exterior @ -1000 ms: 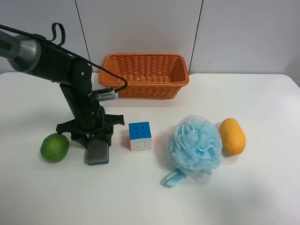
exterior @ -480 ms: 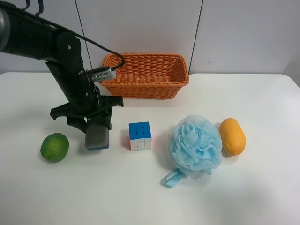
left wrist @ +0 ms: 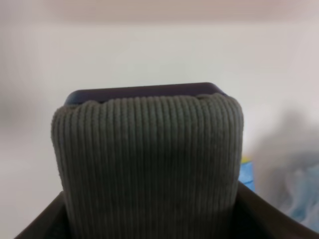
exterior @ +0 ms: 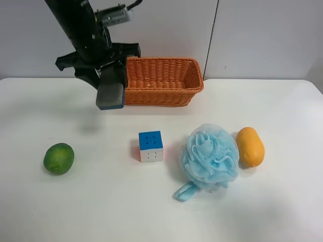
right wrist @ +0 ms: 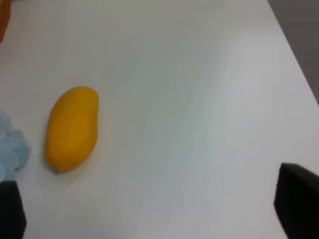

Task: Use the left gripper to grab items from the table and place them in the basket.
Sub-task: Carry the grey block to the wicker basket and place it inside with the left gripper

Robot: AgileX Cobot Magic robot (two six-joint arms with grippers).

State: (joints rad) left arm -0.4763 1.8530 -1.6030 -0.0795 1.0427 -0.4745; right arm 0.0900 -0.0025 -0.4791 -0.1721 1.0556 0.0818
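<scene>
The robot's left gripper needs to release the grey block, now held in the air beside the basket, in the middle of the wicker basket [exterior: 155, 81], just behind the basket's front rim.
My left gripper [exterior: 108, 80] is shut on the grey block with a blue base [exterior: 110, 94] and holds it in the air just beside the left end of the wicker basket [exterior: 166, 85]. In the left wrist view the ribbed grey block [left wrist: 149, 164] fills the lower middle of the frame. On the white table [exterior: 282, 201] lie the green fruit [exterior: 58, 158], the puzzle cube [exterior: 151, 146], the pale-blue pouf [exterior: 210, 157] and the orange mango [exterior: 250, 146]. The right wrist view shows the mango [right wrist: 71, 128] and the dark tips of the right gripper's fingers [right wrist: 297, 205], set wide apart.
The basket stands at the table's far edge against a grey wall. A black cable and small silver box [exterior: 115, 15] ride on the left arm. The table's right edge [right wrist: 294, 59] runs well away from the mango.
My left gripper has lifted the grey block off the table from beside the green fruit and carried it up and back to the basket's left end.
</scene>
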